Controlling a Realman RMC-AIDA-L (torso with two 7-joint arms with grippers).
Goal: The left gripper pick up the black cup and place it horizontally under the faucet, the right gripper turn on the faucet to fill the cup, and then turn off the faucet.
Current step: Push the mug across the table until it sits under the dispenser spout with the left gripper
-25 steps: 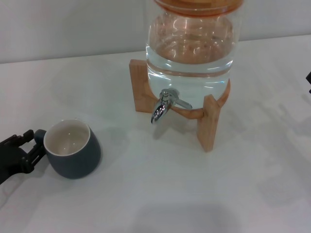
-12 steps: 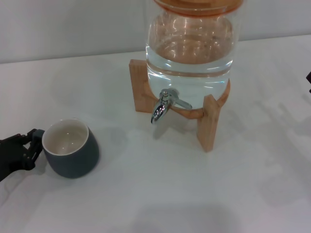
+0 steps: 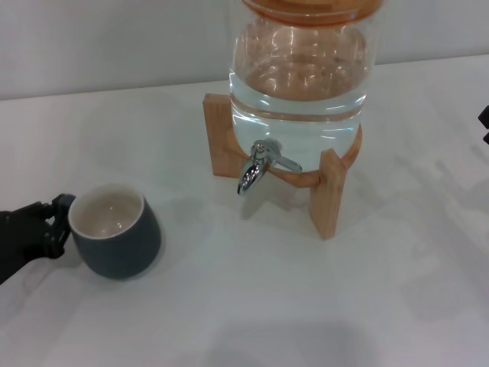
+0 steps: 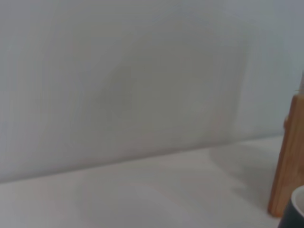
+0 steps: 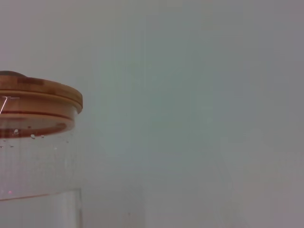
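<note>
The robot's left gripper will set the slate-blue cup down and let go of it on the table [image 3: 252, 260], under the spout in front of the wooden stand.
The slate-blue cup [image 3: 116, 235] is held above the white table [image 3: 229, 306] at the front left, cream inside showing; its handle is hidden on its left side. My left gripper [image 3: 55, 225] is at the cup's left side, shut on it where the handle is. A sliver of the cup [image 4: 295, 214] shows in the left wrist view. The chrome faucet [image 3: 258, 164] sticks out of the glass water jar [image 3: 299, 76], lever level, spout down, no water running. The cup is well to the left of and nearer than the spout. My right gripper [image 3: 484, 122] just shows at the right edge.
The jar sits on a wooden stand [image 3: 330, 195] with legs around the faucet; one leg [image 4: 289, 161] shows in the left wrist view. The jar's wooden lid [image 5: 38, 107] shows in the right wrist view. A pale wall [image 3: 114, 46] runs behind the table.
My left gripper's fingers drew together at the cup's handle side. The cup shifted a little to the right. The right arm barely moved.
</note>
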